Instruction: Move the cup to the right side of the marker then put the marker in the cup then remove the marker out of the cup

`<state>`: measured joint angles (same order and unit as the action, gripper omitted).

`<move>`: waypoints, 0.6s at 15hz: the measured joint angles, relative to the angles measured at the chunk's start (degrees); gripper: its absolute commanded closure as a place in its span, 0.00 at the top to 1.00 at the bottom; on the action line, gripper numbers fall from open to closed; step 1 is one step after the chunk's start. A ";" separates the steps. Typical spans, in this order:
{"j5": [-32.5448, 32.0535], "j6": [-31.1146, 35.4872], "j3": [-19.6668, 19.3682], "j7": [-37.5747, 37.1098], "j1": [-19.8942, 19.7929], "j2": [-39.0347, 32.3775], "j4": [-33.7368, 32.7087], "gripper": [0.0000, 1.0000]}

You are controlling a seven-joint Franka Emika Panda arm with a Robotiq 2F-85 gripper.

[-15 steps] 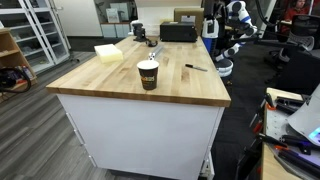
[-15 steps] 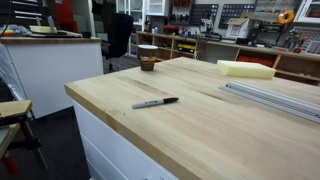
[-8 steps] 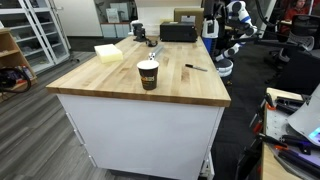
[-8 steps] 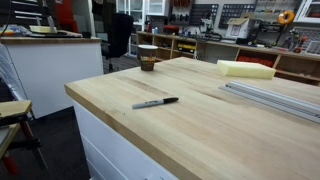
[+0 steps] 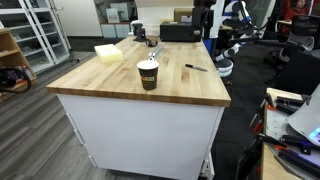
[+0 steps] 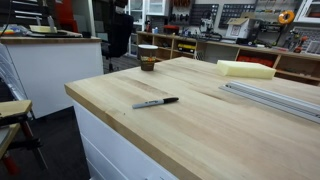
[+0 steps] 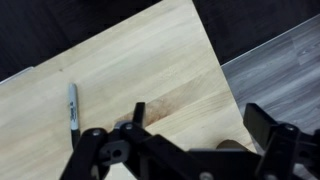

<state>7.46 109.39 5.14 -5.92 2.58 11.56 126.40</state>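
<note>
The cup's rim point(image 5: 150, 61), on the side away from the table's front edge, is the next spot my gripper should go to and close on.
The cup point(image 5: 148, 73), dark with a tan band, stands upright near the table's front edge; in an exterior view it is at the far corner point(image 6: 148, 57). The marker point(image 5: 195, 67) lies flat on the wood, apart from the cup, and shows in both exterior views point(image 6: 155, 102) and at the left of the wrist view point(image 7: 73, 108). My gripper point(image 7: 200, 116) is open and empty, high above the table. A brown rounded shape point(image 7: 235, 146) shows low between the fingers; I cannot tell if it is the cup.
A yellow block point(image 5: 108, 52) lies at the back of the wooden table point(image 5: 120, 85), with a dark cup-like object point(image 5: 138, 30) and a black box point(image 5: 178, 32) behind it. Metal rails point(image 6: 270, 95) lie near the yellow block point(image 6: 245, 69). Workshop clutter surrounds the table.
The arm at the back of the table has shifted a little in an exterior view. The cup and the marker have not moved.
</note>
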 measured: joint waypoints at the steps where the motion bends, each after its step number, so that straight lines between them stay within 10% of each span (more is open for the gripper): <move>1: -2.09 1.46 1.19 -0.02 0.71 -1.08 -0.69 1.00; 9: -6.52 2.51 4.61 0.40 4.77 -10.18 -9.75 1.00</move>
<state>0.94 111.90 9.75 -5.52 7.35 1.38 116.66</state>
